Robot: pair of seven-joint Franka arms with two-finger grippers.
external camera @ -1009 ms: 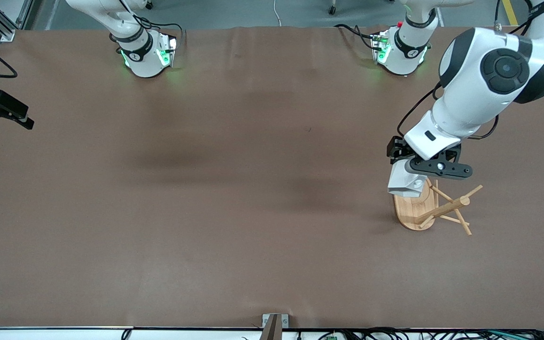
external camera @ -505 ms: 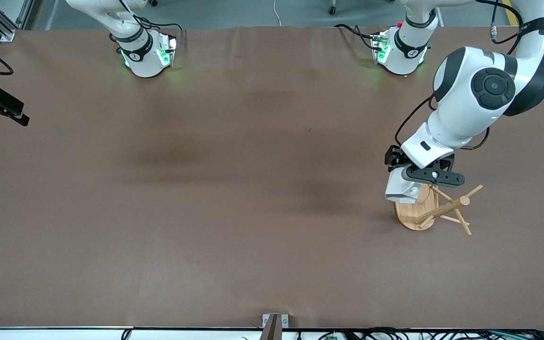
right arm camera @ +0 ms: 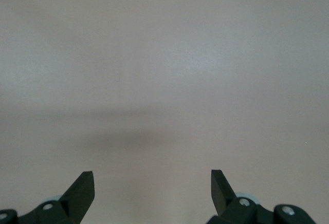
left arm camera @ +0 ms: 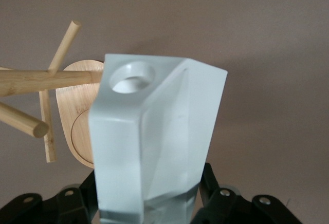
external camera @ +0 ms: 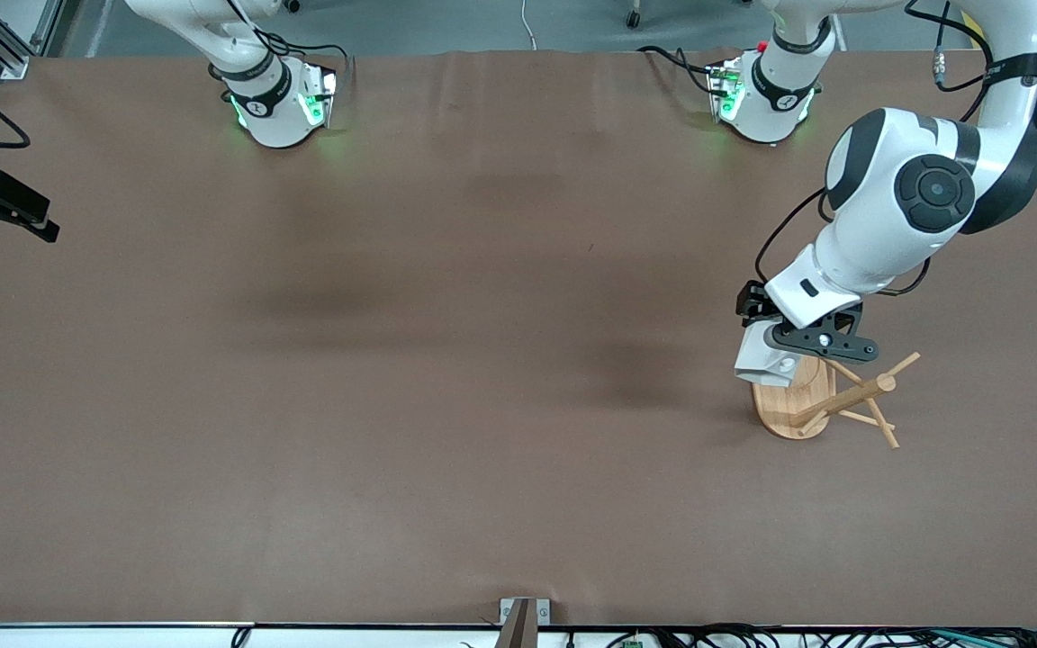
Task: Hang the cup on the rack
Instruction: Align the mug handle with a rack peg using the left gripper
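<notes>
My left gripper should release the cup on the rack's peg [external camera: 825, 391] [left arm camera: 31, 121], the one that slants outward over the oval base of the rack.
My left gripper [external camera: 775, 335] is shut on the cup [external camera: 763, 358], a white faceted mug, and holds it in the air over the edge of the rack's oval base [external camera: 784, 409]. The rack [external camera: 847, 396] is a bamboo mug tree near the left arm's end of the table. In the left wrist view the cup [left arm camera: 154, 136] fills the middle, its handle hole [left arm camera: 132, 76] close beside the rack's post [left arm camera: 41, 80] and a slanted peg [left arm camera: 20, 121]; no peg passes through the hole. My right gripper [external camera: 5, 211] waits open and empty at the right arm's end, with bare table between its fingertips [right arm camera: 82, 185].
The brown table [external camera: 446, 360] spreads between the two arms. Both arm bases [external camera: 280, 99] stand along the table's edge farthest from the front camera. A small metal bracket [external camera: 523, 612] sits at the edge nearest it.
My left gripper has lowered the cup slightly over the rack's base and shifted it a little toward the right arm's end. The right gripper has barely moved.
</notes>
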